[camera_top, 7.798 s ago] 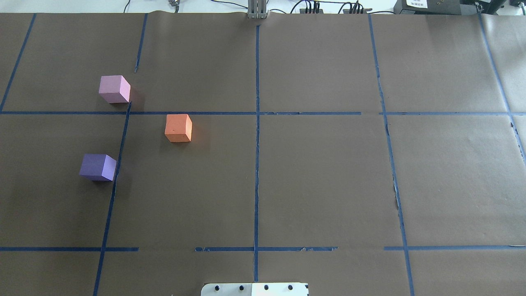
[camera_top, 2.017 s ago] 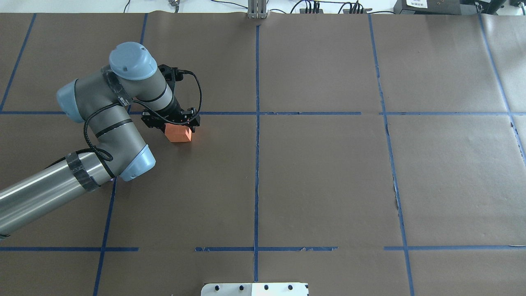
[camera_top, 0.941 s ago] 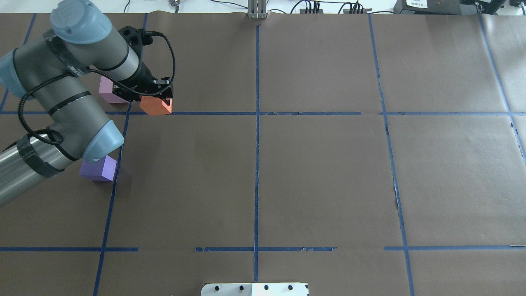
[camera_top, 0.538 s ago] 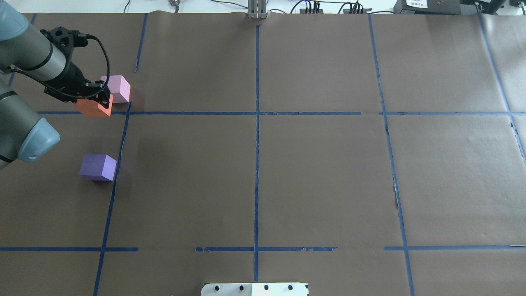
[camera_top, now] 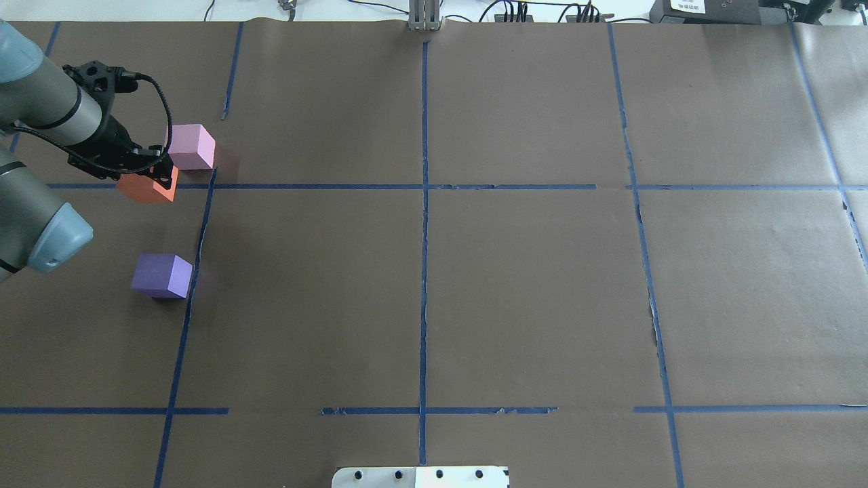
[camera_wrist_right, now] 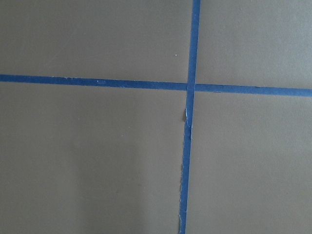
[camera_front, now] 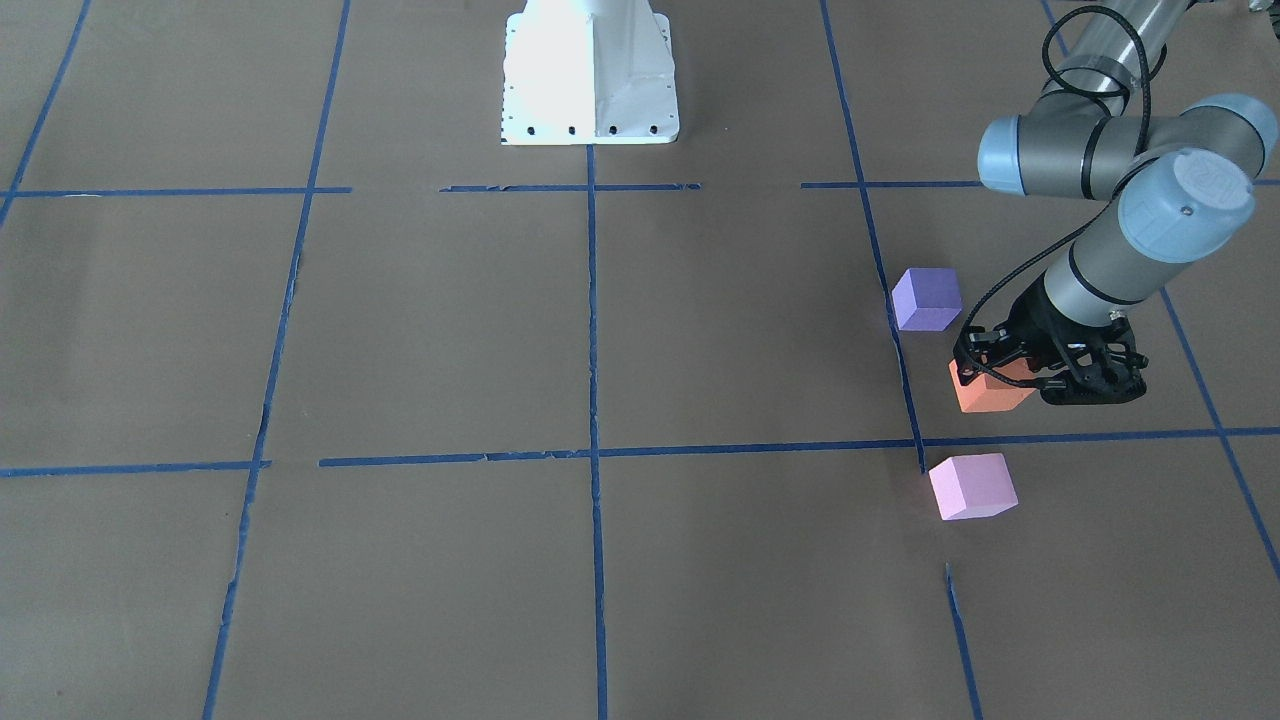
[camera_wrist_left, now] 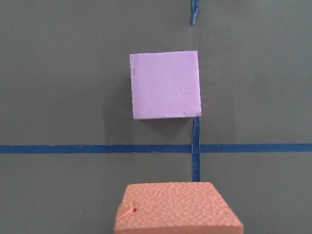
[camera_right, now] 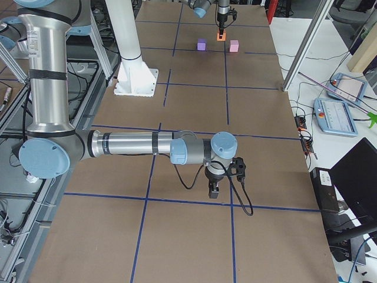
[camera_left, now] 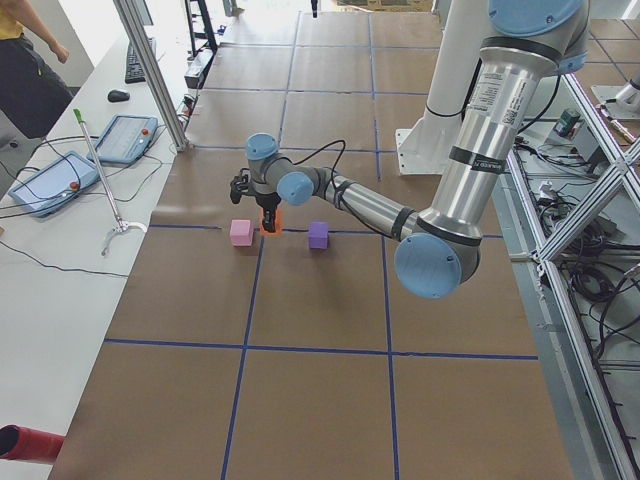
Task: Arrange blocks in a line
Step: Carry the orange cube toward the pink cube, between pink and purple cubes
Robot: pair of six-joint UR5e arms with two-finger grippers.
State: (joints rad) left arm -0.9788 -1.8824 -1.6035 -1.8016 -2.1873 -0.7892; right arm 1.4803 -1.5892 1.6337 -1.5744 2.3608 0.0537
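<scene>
Next, I set the orange block, now held low over the brown paper, down between the purple block and the light pink block (camera_front: 955, 390) (camera_wrist_left: 171, 214) using my left gripper.
My left gripper (camera_top: 144, 175) is shut on the orange block (camera_top: 144, 192) at the table's left side, low over the brown paper. The light pink block (camera_top: 192, 147) lies just beyond it and a little right. The violet-purple block (camera_top: 163, 276) lies nearer the robot. In the front view the orange block (camera_front: 985, 398) sits between the purple block (camera_front: 926, 299) and the pink block (camera_front: 972, 486). The left wrist view shows the orange block (camera_wrist_left: 178, 207) below the pink block (camera_wrist_left: 165, 84). My right gripper (camera_right: 214, 191) hangs over bare paper; I cannot tell whether it is open.
Blue tape lines (camera_top: 424, 186) cross the brown paper in a grid. The robot's white base plate (camera_top: 420, 476) is at the near edge. The right arm (camera_right: 135, 144) stretches low over the table's right part. Cables (camera_top: 515, 10) lie beyond the far edge.
The left arm came in, shut on the orange block and carried it left past the pink block. In the last half second it moved slightly left and toward the robot.
</scene>
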